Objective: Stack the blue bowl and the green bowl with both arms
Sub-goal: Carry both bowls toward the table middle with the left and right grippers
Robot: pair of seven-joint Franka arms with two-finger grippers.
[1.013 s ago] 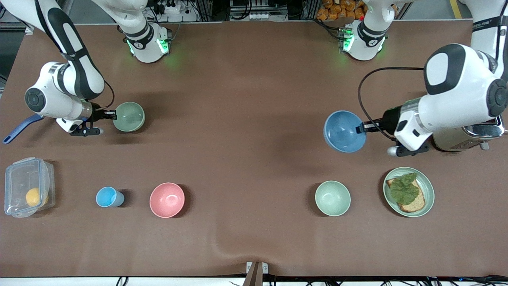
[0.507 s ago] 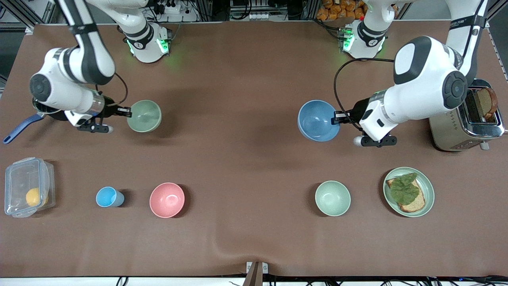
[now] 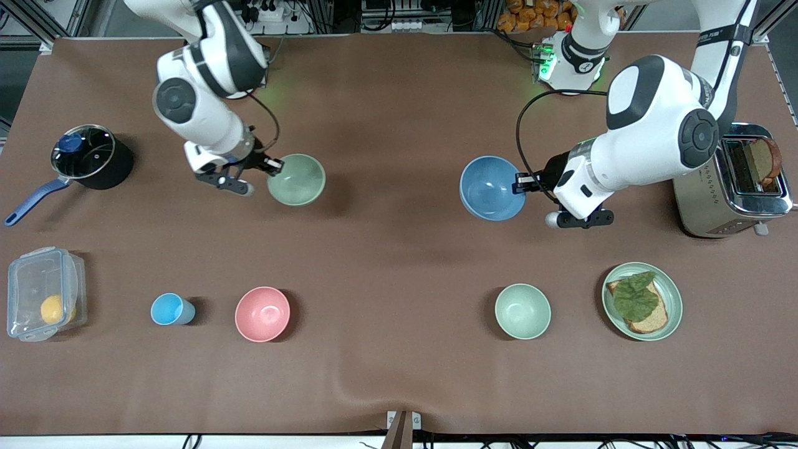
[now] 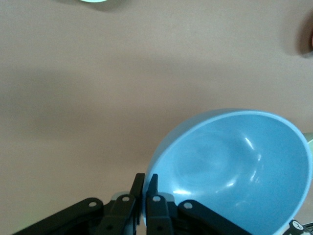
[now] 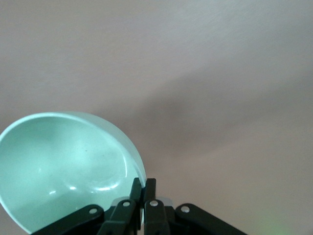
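The green bowl, now held up over the table, will be released by my right gripper on the bare brown table (image 3: 409, 198), close beside the hanging blue bowl.
The blue bowl (image 3: 491, 188) hangs above the brown table toward the left arm's end, and my left gripper (image 3: 519, 184) is shut on its rim. In the left wrist view the blue bowl (image 4: 234, 166) takes up the lower right beside that gripper (image 4: 145, 180), whose jaws pinch the wall. The green bowl (image 3: 297, 179) is held up over the table toward the right arm's end, with my right gripper (image 3: 274, 166) shut on its rim. The right wrist view shows the green bowl (image 5: 63, 166) clamped by that gripper (image 5: 143, 185). Both bowls face up, with a wide gap of table between them.
A second green bowl (image 3: 522, 310), a green plate with toast and lettuce (image 3: 642, 300), a pink bowl (image 3: 262, 313), a light-blue cup (image 3: 169, 309) and a clear box holding a lemon (image 3: 43, 302) sit nearer the front camera. A black pot (image 3: 87, 157) and a toaster (image 3: 735, 187) stand at the table's ends.
Both arms have carried their bowls toward the table's middle. The green bowl travelled a long way from beside the pot, which now shows; the blue bowl moved a shorter distance.
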